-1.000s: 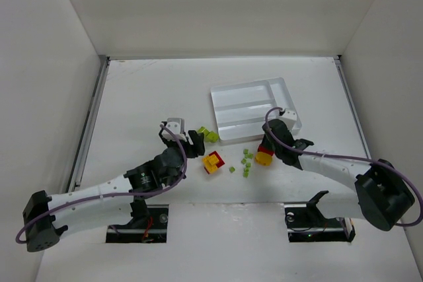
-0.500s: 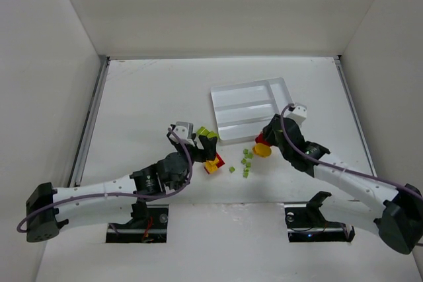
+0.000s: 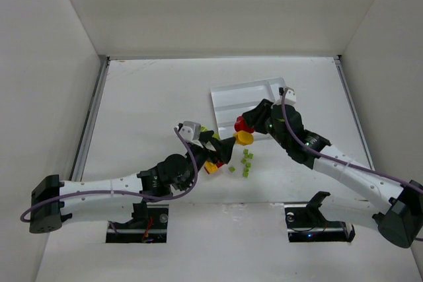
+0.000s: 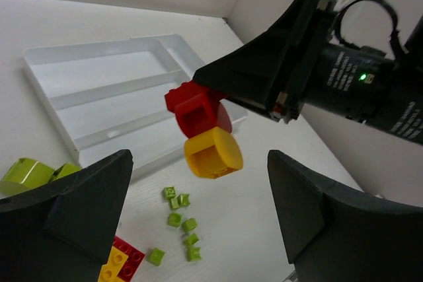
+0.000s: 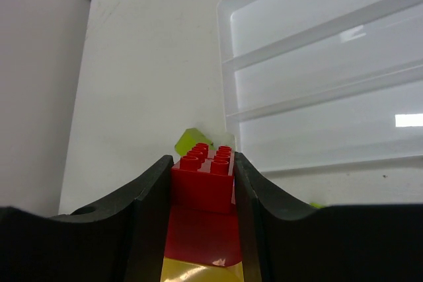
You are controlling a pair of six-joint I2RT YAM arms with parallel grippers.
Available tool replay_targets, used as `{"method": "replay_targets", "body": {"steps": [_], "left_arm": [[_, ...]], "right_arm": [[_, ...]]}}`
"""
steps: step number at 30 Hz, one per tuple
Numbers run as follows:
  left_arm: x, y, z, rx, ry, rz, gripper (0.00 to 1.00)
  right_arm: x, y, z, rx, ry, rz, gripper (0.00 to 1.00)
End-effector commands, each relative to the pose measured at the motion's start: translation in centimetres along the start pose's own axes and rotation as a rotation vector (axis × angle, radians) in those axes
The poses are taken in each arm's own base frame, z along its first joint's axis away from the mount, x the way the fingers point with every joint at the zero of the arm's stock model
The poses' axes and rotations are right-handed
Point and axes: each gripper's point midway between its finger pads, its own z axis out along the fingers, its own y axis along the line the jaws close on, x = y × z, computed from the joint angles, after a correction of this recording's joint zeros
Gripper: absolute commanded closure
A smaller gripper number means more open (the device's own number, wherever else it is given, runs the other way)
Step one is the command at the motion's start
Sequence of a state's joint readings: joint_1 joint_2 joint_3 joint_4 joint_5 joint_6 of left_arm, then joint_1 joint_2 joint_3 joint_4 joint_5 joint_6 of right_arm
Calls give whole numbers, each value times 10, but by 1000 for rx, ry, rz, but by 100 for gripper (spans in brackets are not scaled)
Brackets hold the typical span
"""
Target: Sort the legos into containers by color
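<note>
Next, my right gripper releases the red brick in the white tray's far slot (image 3: 223, 99) (image 5: 251, 30), at the slot's left end. The red brick is now held near the tray's corner.
My right gripper (image 3: 246, 130) is shut on a red brick (image 3: 242, 124) with a yellow-orange block (image 3: 244, 138) stuck to it, held in the air near the white tray's (image 3: 225, 94) near left corner. In the right wrist view the red brick (image 5: 204, 177) sits between my fingers, the yellow block (image 5: 197, 273) at the view's lower edge. My left gripper (image 3: 221, 149) is open and empty, above a red and yellow brick (image 3: 211, 165). The left wrist view shows the held red brick (image 4: 193, 107), the yellow block (image 4: 213, 154), several tiny lime cubes (image 4: 182, 219) and the tray (image 4: 46, 64).
Lime-green blocks (image 4: 26, 173) lie left of the tray's near edge; one shows in the right wrist view (image 5: 190, 140). Tiny lime cubes (image 3: 246, 160) are scattered in front of the tray. The tray's slots (image 5: 330, 77) look bare. White walls enclose the table.
My right gripper has lifted the red and yellow stack off the table and carried it left, toward the tray's corner. My left arm has moved right and up, over the red-yellow brick.
</note>
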State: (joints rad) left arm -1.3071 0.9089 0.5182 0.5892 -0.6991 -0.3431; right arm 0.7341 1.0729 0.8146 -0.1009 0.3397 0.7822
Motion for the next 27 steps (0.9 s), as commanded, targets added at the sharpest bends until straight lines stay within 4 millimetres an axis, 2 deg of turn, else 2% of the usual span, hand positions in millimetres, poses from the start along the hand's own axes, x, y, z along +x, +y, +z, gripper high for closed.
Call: {"method": "replay_targets", "body": {"steps": [1, 7, 11, 19, 23, 27], "left_arm": [[-37, -26, 6, 70, -79, -150, 18], [-34, -26, 17, 32, -27, -255, 26], [-29, -14, 24, -36, 31, -291, 29], [-10, 0, 38, -92, 106, -310, 32], [1, -4, 44, -80, 130, -293, 33], [3, -7, 46, -65, 123, -300, 34]], "right_arm": [[-16, 41, -6, -143, -9, 69, 75], [-20, 54, -10, -198, -1, 104, 74], [-29, 59, -11, -219, -14, 123, 74], [-29, 62, -10, -240, -10, 141, 73], [-27, 62, -9, -240, -9, 145, 73], [-24, 62, -8, -244, -4, 155, 73]]}}
